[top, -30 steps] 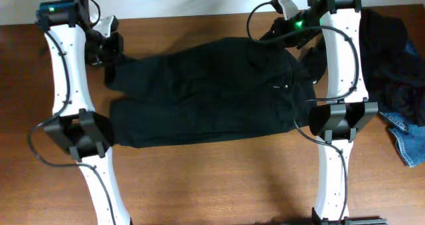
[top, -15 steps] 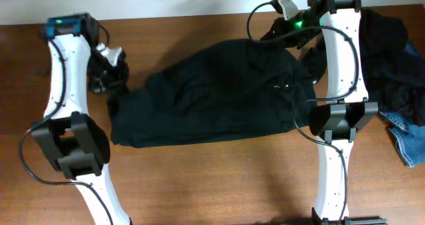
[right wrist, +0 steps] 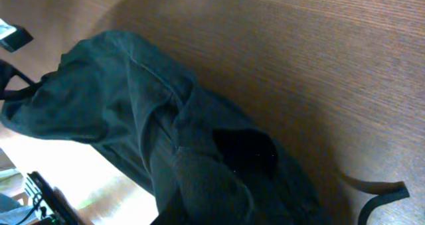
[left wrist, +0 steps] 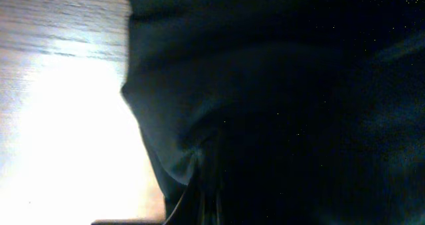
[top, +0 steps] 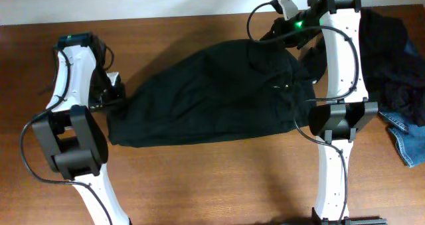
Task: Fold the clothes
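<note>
Next, I let go of the black garment's end with my left gripper on the wooden table, a little closer to the white wall (top: 119, 85).
A long black garment (top: 212, 95) lies spread across the middle of the wooden table (top: 199, 178). Its far-left part is folded in toward the near-left edge. My left gripper (top: 111, 96) is at the garment's left end, shut on the fabric. In the left wrist view the black cloth (left wrist: 279, 85) covers the middle and right of the frame and hides the fingers. My right gripper (top: 295, 39) is at the garment's far-right corner, shut on bunched fabric. That fabric (right wrist: 133, 112) rises toward the right wrist camera and hides the fingers.
A pile of dark clothes (top: 392, 52) lies at the far right of the table, with blue jeans (top: 406, 142) below it. Both arm bases stand near the front edge. A white wall runs along the back edge.
My left gripper has moved from the far-left corner toward the near side and drawn the garment's far-left part inward with it. The right arm has not moved.
</note>
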### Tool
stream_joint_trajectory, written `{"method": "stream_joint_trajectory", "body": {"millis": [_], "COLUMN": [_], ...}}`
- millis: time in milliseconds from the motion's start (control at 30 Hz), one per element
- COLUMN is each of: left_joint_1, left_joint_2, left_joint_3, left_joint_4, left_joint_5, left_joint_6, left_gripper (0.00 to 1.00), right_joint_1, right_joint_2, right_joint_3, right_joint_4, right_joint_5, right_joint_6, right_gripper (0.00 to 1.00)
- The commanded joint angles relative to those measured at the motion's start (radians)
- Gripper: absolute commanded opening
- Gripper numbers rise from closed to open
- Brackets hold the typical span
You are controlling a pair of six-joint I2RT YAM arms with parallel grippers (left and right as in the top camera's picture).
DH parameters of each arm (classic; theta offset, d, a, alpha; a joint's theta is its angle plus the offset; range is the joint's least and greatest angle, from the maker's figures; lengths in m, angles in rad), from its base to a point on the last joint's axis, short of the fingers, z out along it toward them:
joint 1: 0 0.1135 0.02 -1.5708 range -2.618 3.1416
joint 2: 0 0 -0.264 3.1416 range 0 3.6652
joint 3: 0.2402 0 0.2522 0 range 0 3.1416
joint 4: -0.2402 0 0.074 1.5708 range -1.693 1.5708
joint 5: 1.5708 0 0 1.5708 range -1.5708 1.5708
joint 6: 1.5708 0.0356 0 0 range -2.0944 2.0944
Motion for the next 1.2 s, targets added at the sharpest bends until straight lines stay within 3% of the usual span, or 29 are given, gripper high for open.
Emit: {"method": "stream_joint_trajectory", "body": {"millis": [0,500,700,767,800,833,900,933,1167], "left_joint_1": [0.049,-0.023,-0.048,-0.044,-0.042,-0.041,-0.041,-0.041,-0.041], "left_joint_2": [-0.010,-0.126,-0.157,-0.158,-0.158,-0.158,-0.158,-0.158,-0.161], "left_joint_3": [-0.074,-0.081,-0.082,-0.082,-0.082,-0.082,-0.082,-0.082,-0.082], "left_joint_4": [0.073,0.458,0.476,0.464,0.462,0.462,0.462,0.464,0.509], "left_joint_5": [-0.079,-0.077,-0.119,-0.119,-0.119,-0.119,-0.119,-0.119,-0.118], "left_joint_6": [-0.029,0.038,0.059,0.059,0.059,0.059,0.059,0.059,0.043], "left_gripper": [0.01,0.01,0.01,0.24,0.44,0.75,0.94,0.99,0.99], "right_joint_1": [0.004,0.005,0.005,0.005,0.005,0.005,0.005,0.005,0.005], "right_joint_2": [-0.050,-0.050,-0.050,-0.050,-0.049,-0.050,-0.049,-0.050,-0.050], "right_joint_3": [0.002,0.002,0.002,0.002,0.002,0.002,0.002,0.002,0.002], "right_joint_4": [-0.006,-0.005,-0.006,-0.006,-0.006,-0.006,-0.006,-0.006,-0.006], "right_joint_5": [0.008,0.008,0.008,0.008,0.008,0.008,0.008,0.008,0.007], "right_joint_6": [0.004,-0.117,-0.200,-0.200,-0.200,-0.200,-0.204,-0.214,-0.601], "right_gripper": [0.04,0.04,0.04,0.04,0.04,0.04,0.04,0.04,0.04]}}
